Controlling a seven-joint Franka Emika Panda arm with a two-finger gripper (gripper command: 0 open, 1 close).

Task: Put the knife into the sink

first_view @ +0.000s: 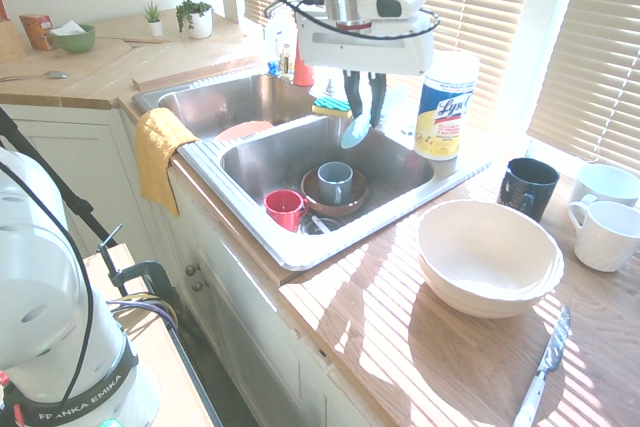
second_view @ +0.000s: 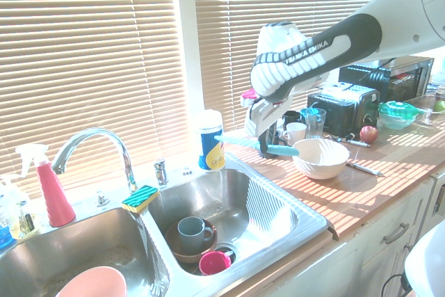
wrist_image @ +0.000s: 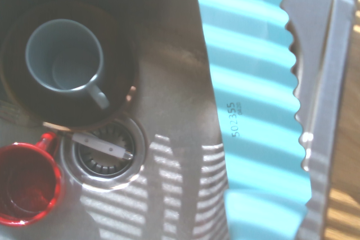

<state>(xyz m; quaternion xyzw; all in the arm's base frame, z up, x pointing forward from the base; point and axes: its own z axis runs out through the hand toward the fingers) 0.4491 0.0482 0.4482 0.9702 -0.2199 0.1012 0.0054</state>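
Note:
Next, my gripper sets the knife free on the steel bottom of the sink (second_view: 231, 235) (wrist_image: 160, 131) next to the drain, across from the red cup.
The knife (first_view: 356, 131) is turquoise, with pale stripes along its blade (wrist_image: 253, 111). My gripper (first_view: 363, 107) is shut on it near the handle and holds it level in the air. In the second exterior view the knife (second_view: 235, 140) sticks out sideways from the gripper (second_view: 266, 147). Both hang over the back part of the sink's (first_view: 300, 247) right basin, above its steel floor (wrist_image: 174, 111). That basin holds a grey mug (first_view: 335, 182) in a brown bowl, a red cup (first_view: 285, 209) and the drain (wrist_image: 104, 153).
On the wooden counter right of the sink stand a white bowl (first_view: 490, 257), a dark mug (first_view: 527, 187), white mugs (first_view: 605, 232) and a silver table knife (first_view: 545, 367). A Lysol canister (first_view: 445, 107) and a sponge (first_view: 330, 105) sit on the back rim. A yellow cloth (first_view: 160, 152) hangs over the sink's front edge.

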